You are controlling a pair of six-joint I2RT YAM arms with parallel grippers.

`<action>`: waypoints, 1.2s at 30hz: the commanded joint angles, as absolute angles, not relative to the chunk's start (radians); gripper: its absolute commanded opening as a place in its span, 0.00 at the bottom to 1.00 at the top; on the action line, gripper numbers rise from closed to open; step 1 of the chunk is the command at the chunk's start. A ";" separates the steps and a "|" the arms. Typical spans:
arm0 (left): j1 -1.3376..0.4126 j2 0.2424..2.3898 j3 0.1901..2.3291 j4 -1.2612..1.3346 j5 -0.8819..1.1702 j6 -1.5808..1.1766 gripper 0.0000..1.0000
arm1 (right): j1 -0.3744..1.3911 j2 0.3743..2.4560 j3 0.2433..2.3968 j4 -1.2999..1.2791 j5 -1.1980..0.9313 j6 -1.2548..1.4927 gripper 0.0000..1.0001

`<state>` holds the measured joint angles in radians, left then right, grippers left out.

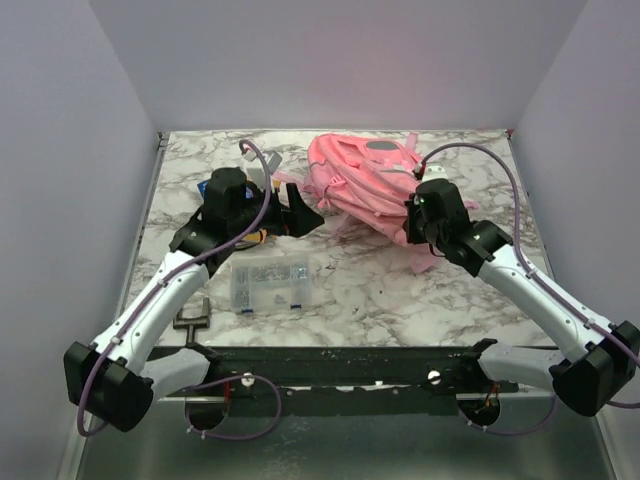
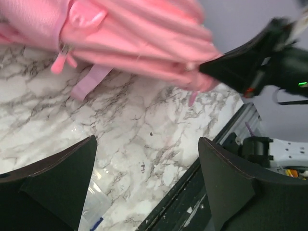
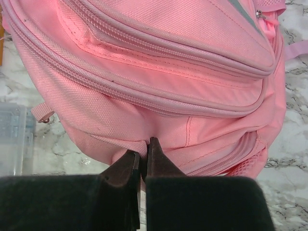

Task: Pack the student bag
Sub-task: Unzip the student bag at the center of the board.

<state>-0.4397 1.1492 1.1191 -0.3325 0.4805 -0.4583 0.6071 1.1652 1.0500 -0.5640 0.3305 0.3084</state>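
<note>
Next, I move my left gripper next to the student bag's zipper pull (image 1: 326,203) (image 2: 58,63), beside the trailing strap, and close it there to pull the zipper along.
The pink student bag (image 1: 365,185) lies on the marble table at the back middle, straps trailing toward the front. It fills the right wrist view (image 3: 159,67) and crosses the top of the left wrist view (image 2: 139,43). My right gripper (image 3: 143,153) is shut, pinching a fold of the bag's pink fabric at its lower edge; it sits at the bag's right side in the top view (image 1: 418,222). My left gripper (image 2: 147,185) is open and empty above the table, just left of the bag (image 1: 297,212).
A clear plastic compartment box (image 1: 268,283) lies in front of the left gripper; its edge shows in the right wrist view (image 3: 14,139). A black clamp handle (image 1: 193,322) sits at the table's front left edge. Grey walls enclose the table.
</note>
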 commanded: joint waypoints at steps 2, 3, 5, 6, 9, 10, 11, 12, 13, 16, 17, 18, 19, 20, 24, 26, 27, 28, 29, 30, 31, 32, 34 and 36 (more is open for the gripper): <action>-0.437 1.193 0.834 0.043 0.354 -0.598 0.86 | 0.545 1.164 1.147 -0.554 0.191 0.293 0.01; -0.435 1.210 0.806 0.115 0.347 -0.626 0.85 | 0.537 1.164 1.151 -0.559 0.189 0.287 0.01; -0.433 1.274 0.822 0.185 0.360 -0.649 0.82 | 0.518 1.165 1.162 -0.571 0.169 0.278 0.01; -0.430 1.320 0.852 0.205 0.389 -0.650 0.82 | 0.509 1.167 1.167 -0.576 0.157 0.276 0.01; -0.417 1.445 0.931 0.219 0.461 -0.636 0.77 | 0.498 1.167 1.179 -0.586 0.136 0.271 0.01; -0.412 1.473 0.945 0.227 0.462 -0.628 0.74 | 0.497 1.167 1.185 -0.593 0.131 0.270 0.01; -0.408 1.499 0.956 0.229 0.462 -0.616 0.71 | 0.494 1.166 1.191 -0.601 0.127 0.270 0.00; -0.403 1.516 0.962 0.242 0.468 -0.604 0.69 | 0.495 1.164 1.196 -0.604 0.122 0.268 0.01; -0.400 1.537 0.961 0.277 0.481 -0.594 0.67 | 0.493 1.161 1.200 -0.607 0.121 0.266 0.01; -0.393 1.613 0.998 0.302 0.548 -0.575 0.63 | 0.491 1.161 1.212 -0.611 0.126 0.261 0.01; -0.391 1.632 1.005 0.303 0.551 -0.571 0.62 | 0.489 1.161 1.213 -0.608 0.127 0.258 0.01; -0.390 1.644 1.009 0.304 0.556 -0.567 0.62 | 0.488 1.162 1.216 -0.607 0.127 0.257 0.01; -0.389 1.652 1.013 0.305 0.565 -0.559 0.61 | 0.487 1.165 1.222 -0.611 0.124 0.257 0.01; -0.389 1.660 1.018 0.307 0.580 -0.551 0.60 | 0.486 1.166 1.223 -0.612 0.120 0.256 0.01; -0.390 1.703 1.043 0.308 0.621 -0.525 0.59 | 0.485 1.160 1.207 -0.607 0.116 0.253 0.01; -0.388 1.721 1.055 0.308 0.640 -0.517 0.55 | 0.485 1.158 1.202 -0.605 0.114 0.254 0.01; -0.388 1.730 1.059 0.308 0.646 -0.515 0.50 | 0.486 1.158 1.202 -0.606 0.114 0.254 0.00; -0.388 1.740 1.068 0.308 0.658 -0.508 0.46 | 0.486 1.160 1.204 -0.608 0.113 0.254 0.01; -0.388 1.749 1.078 0.309 0.678 -0.500 0.42 | 0.486 1.160 1.206 -0.610 0.113 0.253 0.00; -0.388 1.752 1.081 0.308 0.685 -0.491 0.39 | 0.486 1.160 1.207 -0.611 0.114 0.253 0.01; -0.388 1.752 1.079 0.309 0.679 -0.479 0.36 | 0.486 1.160 1.209 -0.610 0.115 0.251 0.01; -0.387 1.753 1.073 0.308 0.674 -0.471 0.35 | 0.486 1.160 1.209 -0.609 0.118 0.249 0.01; -0.385 1.752 1.063 0.307 0.666 -0.458 0.33 | 0.486 1.162 1.211 -0.609 0.119 0.249 0.01; -0.384 1.749 1.060 0.307 0.670 -0.456 0.29 | 0.486 1.165 1.211 -0.610 0.121 0.248 0.01</action>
